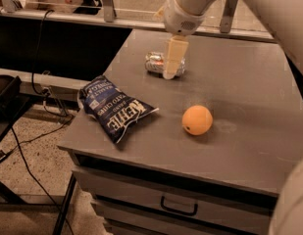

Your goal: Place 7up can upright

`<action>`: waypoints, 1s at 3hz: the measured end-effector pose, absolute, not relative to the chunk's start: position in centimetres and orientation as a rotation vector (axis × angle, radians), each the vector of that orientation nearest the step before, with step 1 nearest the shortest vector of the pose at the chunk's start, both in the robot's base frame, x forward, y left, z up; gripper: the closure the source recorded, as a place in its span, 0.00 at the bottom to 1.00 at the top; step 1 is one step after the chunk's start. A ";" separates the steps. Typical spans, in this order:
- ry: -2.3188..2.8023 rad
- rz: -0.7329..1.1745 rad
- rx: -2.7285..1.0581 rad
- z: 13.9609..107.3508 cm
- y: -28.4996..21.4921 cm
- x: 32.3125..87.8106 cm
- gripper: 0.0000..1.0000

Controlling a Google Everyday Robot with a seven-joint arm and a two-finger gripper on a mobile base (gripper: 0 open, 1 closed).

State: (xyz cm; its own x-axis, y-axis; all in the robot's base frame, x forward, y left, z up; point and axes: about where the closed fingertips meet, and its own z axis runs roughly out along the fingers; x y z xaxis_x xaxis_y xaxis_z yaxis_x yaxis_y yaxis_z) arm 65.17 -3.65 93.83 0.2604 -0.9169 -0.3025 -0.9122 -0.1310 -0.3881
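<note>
Next, my gripper will take hold of the top end (151, 62) of the 7up can, the end nearer the blue Kettle chips bag.
The 7up can (157, 62) lies on its side on the grey cabinet top (239, 102), near the far left part, with its top end pointing left. My gripper (171, 62) hangs down from the white arm at the upper middle. Its pale fingers (174, 53) overlap the can's right end in this view and hide part of it. I cannot tell whether it touches the can.
A blue Kettle chips bag (114, 108) lies at the front left of the top. An orange (197, 120) sits in the middle front. Drawers with a handle (178, 210) are below. Cables run over the floor at the left.
</note>
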 end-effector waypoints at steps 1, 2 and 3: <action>1.777 -0.043 -2.032 92.3 -2.4 67.4 0.00; 1.887 -0.053 -2.018 90.6 -1.4 69.4 0.00; 1.984 -0.050 -1.989 88.6 -0.8 71.5 0.00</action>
